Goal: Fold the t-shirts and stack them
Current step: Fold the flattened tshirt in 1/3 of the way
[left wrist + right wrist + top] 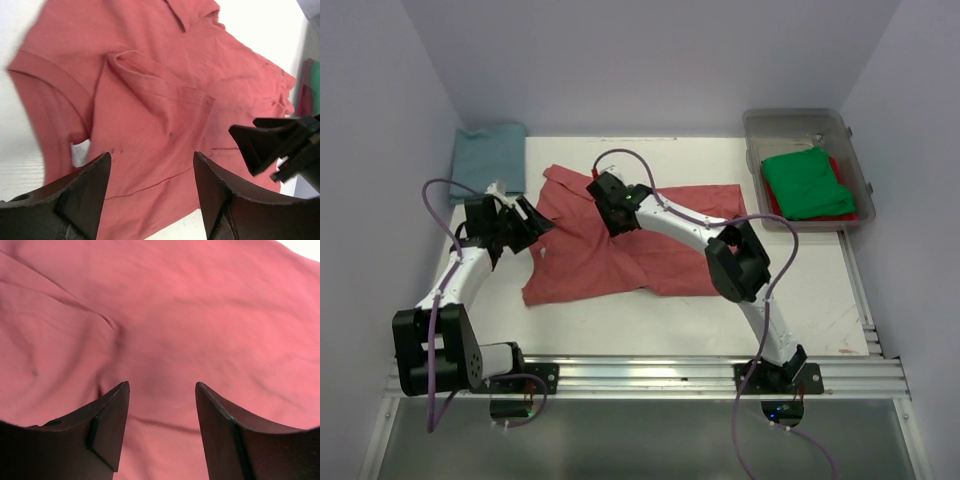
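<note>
The salmon-red t-shirt has a loose crease near its middle; I will flatten it before my right gripper takes the hem's back corner (737, 190) for folding.
A salmon-red t-shirt (650, 245) lies partly spread and creased on the white table. My left gripper (535, 226) hovers open over its left edge; the left wrist view shows cloth (165, 100) and a small white neck tag (80, 152) beyond the gripper (151, 155). My right gripper (610, 203) hangs open just above the shirt's upper middle, nothing between its fingers (162, 385), only cloth (175, 315) below. A teal-blue t-shirt (490, 160) lies folded at the back left. A green t-shirt (807, 182) rests on a red one (772, 203) in the bin.
A clear plastic bin (800, 120) stands at the back right, on the table's corner. White walls close in the table on three sides. The right gripper (280, 145) shows at the right of the left wrist view. A metal rail (650, 375) runs along the near edge.
</note>
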`<state>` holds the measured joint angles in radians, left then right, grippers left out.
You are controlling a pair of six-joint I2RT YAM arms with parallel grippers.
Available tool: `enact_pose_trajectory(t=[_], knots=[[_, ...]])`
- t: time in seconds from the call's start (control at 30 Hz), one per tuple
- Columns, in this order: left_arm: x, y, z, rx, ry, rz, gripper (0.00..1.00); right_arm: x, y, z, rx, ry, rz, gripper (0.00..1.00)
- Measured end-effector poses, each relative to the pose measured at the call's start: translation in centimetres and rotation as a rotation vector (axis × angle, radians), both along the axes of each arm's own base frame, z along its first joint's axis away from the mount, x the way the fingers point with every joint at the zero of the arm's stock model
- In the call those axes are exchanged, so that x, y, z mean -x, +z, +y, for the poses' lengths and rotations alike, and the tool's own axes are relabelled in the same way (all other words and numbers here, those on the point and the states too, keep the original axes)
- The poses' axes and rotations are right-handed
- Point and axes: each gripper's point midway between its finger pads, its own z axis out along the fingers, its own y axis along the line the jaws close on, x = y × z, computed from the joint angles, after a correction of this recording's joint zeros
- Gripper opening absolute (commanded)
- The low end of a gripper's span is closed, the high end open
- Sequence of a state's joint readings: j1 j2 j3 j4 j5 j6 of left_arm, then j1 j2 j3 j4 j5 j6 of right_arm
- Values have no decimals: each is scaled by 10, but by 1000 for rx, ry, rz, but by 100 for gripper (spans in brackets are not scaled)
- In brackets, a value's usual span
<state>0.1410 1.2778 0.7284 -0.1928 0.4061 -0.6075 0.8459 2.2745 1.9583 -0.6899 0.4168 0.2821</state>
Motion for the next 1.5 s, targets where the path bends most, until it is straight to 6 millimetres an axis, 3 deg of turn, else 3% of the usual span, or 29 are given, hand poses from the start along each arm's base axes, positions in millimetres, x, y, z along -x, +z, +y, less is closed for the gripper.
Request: enact_pose_trajectory(t=[0.13,0.17,0.2,0.23,0.27,0.37,0.53,0.67,0.83,0.97,1.13,1.33,1.37,1.4,1.43,1.5], knots=[[-3,5,-18,4,-55,-31,53,14,34,-32,10,-47,-58,58],[-3,5,-25,3,-75,-36,43,16,44,-38,5,-59,-77,51],[-3,4,-33,5,-100,-38,18,19,54,-45,-2,-74,-97,46],[-2,2,-44,9,-128,-34,6,22,62,-53,-9,-90,-111,40],[-1,-4,-54,10,-159,-21,0,26,68,-61,-13,-107,-122,31],[10,-35,-78,8,-239,68,0,38,69,-88,-23,-164,-134,21],[39,-97,-80,-5,-243,280,0,57,43,-135,26,-253,-89,20],[36,-98,-79,-5,-239,282,0,65,35,-162,36,-309,-71,20],[34,-98,-73,-54,-204,306,0,64,53,-183,-8,-369,-105,23],[30,-97,-51,-163,-121,340,0,61,61,-195,-36,-415,-125,24],[35,-96,-13,-338,-3,396,1,60,53,-211,-26,-461,-110,24],[40,-95,-5,-368,16,427,0,56,51,-215,-34,-469,-107,26],[40,-93,-6,-357,10,423,5,54,51,-214,-42,-466,-110,27],[39,-89,-9,-342,2,411,16,51,51,-213,-57,-461,-110,30],[37,-82,-12,-329,-6,388,43,47,50,-212,-69,-459,-109,36],[27,-59,-16,-305,-5,294,62,41,45,-211,-86,-453,-94,40]])
